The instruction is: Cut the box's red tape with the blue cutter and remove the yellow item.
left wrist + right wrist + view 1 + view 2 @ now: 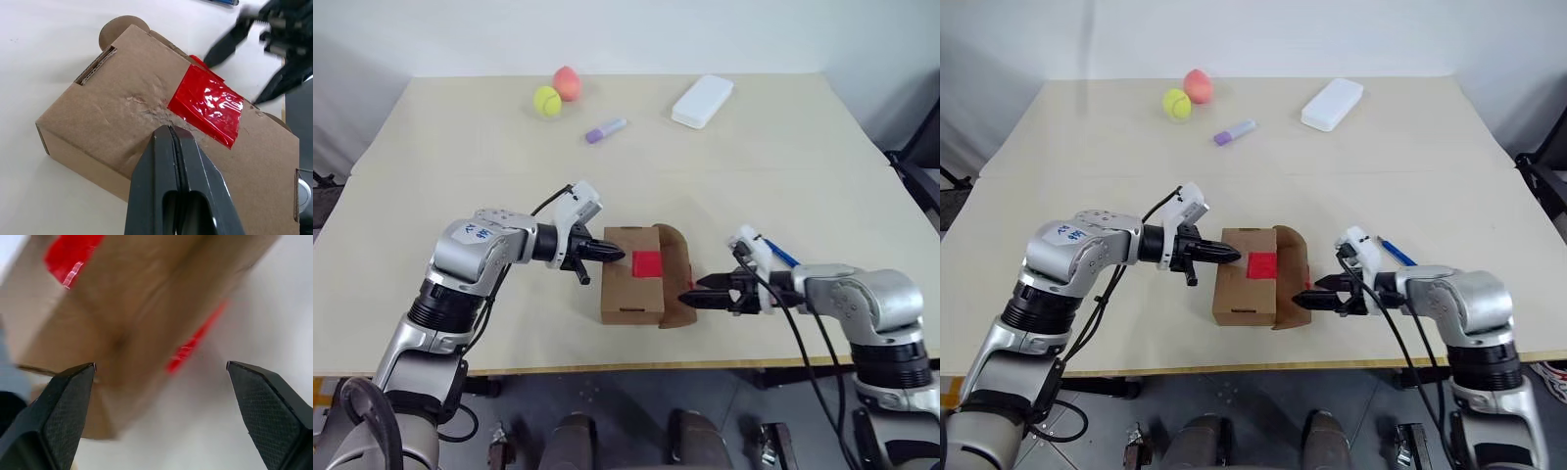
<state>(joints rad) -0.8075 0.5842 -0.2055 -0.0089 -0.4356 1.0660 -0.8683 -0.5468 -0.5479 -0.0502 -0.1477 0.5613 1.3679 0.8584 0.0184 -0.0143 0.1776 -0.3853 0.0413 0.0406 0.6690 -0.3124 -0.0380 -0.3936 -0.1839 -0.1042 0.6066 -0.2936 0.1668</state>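
The flap stands only partly away from the box, so the robot's right gripper needs to pinch the flap's taped edge (691, 275) and pull while the left gripper steadies the top of the box.
The brown box (628, 289) lies near the table's front edge, with the red tape (647, 263) on its top and its right-hand flap (675, 257) standing partly away. My left gripper (617, 257) is shut, and its tips rest on the box top just left of the tape (208, 105). My right gripper (688, 294) is open at the box's right side, level with the flap, holding nothing. The blue cutter (782, 255) lies on the table behind my right wrist.
At the far side of the table lie a yellow-green tennis ball (546, 100), a pink peach-like ball (568, 82), a lilac marker (605, 130) and a flat white case (702, 101). The table's front edge runs just below the box.
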